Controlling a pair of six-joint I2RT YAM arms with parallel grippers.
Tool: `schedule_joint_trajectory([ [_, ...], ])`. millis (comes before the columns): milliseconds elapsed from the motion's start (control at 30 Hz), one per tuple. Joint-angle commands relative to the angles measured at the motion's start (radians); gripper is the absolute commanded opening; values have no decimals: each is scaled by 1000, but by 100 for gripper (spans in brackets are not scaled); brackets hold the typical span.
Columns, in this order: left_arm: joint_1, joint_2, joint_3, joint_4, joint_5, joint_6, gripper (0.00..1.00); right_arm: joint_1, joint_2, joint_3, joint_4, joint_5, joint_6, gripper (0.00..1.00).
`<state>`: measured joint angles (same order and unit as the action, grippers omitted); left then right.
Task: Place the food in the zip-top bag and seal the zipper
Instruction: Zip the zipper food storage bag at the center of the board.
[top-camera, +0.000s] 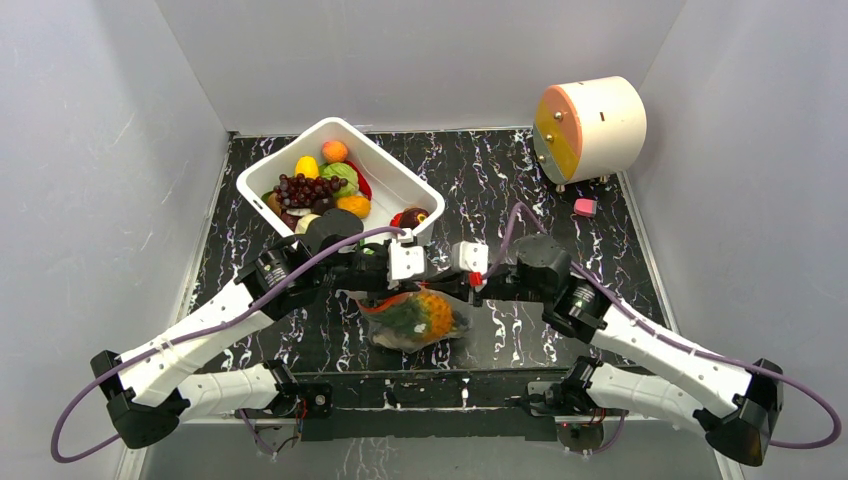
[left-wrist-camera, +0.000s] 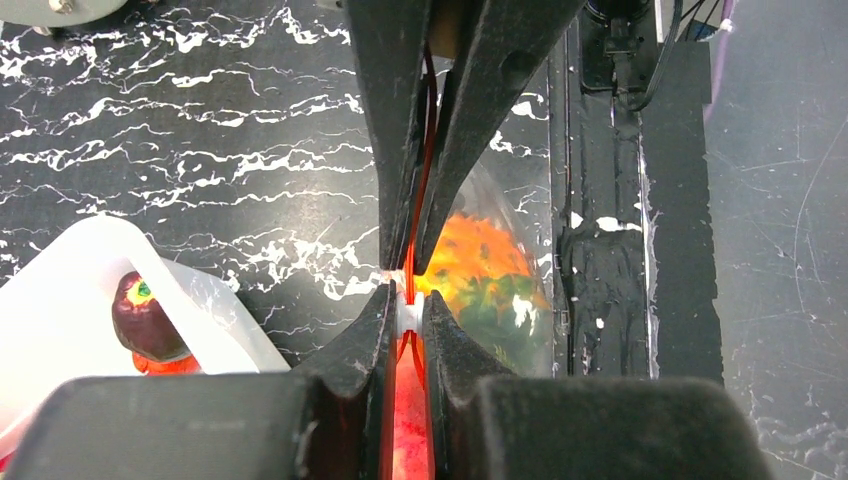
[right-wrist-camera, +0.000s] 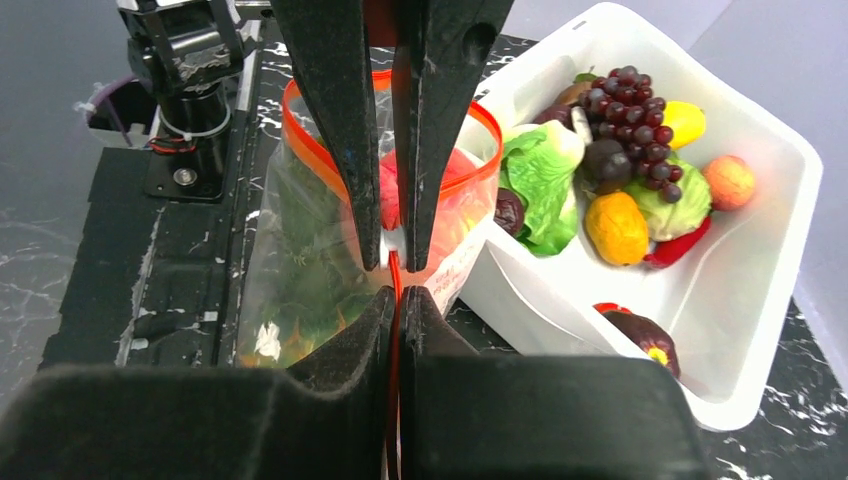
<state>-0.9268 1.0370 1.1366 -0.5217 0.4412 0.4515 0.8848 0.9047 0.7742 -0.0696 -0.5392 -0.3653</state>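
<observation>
I see my right gripper pinching the red zipper too close to the white slider, so I need to open it and take the zipper's closed part farther back (left-wrist-camera: 430, 105).
The clear zip-top bag (top-camera: 415, 320) hangs between my two grippers above the dark table, with orange and green food (left-wrist-camera: 480, 270) inside it. My left gripper (left-wrist-camera: 408, 305) is shut on the white slider of the red zipper (left-wrist-camera: 410, 400). My right gripper (right-wrist-camera: 397, 297) faces it tip to tip, shut on the same zipper (right-wrist-camera: 310, 150). Beyond the left fingers (right-wrist-camera: 330, 120), the strip spreads into an open loop. In the top view, the left gripper (top-camera: 432, 272) and right gripper (top-camera: 446, 275) meet over the bag. More food, such as grapes (right-wrist-camera: 630, 95), lies in the white tub.
The white tub (top-camera: 400, 178) stands just behind the grippers, close to the bag. A white cylinder with an orange face (top-camera: 590, 128) sits at the back right, with a small pink piece (top-camera: 585, 207) near it. Grey walls enclose the table on three sides.
</observation>
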Motion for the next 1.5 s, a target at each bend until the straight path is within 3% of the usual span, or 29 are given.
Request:
schedule_joint_trajectory([
  [0,-2,-39,35,-13,-21,-20,0,-3,-100,-32,65,158,-20,0],
  [633,-2,-30,81,-134,-119,-60,0,-4,-271,-132,49,489,-7,0],
  [1033,-2,-55,39,-138,-137,-78,0,-6,-305,-171,49,525,26,0],
  [1133,-2,-40,33,-96,-110,-55,0,-4,-303,-145,12,400,27,0],
  [1167,-2,-28,30,-77,-88,-42,0,-5,-293,-121,-16,339,24,2],
  [1233,-2,-4,35,-44,-48,-17,0,-5,-263,-62,-90,245,18,26],
  [1267,-1,10,39,-32,-31,-2,0,-5,-246,-30,-123,221,16,31],
  [1367,-1,47,49,-8,-1,27,0,-5,-209,29,-158,178,-1,41],
  [1467,-1,66,49,15,20,39,0,-5,-163,49,-164,154,-12,43],
])
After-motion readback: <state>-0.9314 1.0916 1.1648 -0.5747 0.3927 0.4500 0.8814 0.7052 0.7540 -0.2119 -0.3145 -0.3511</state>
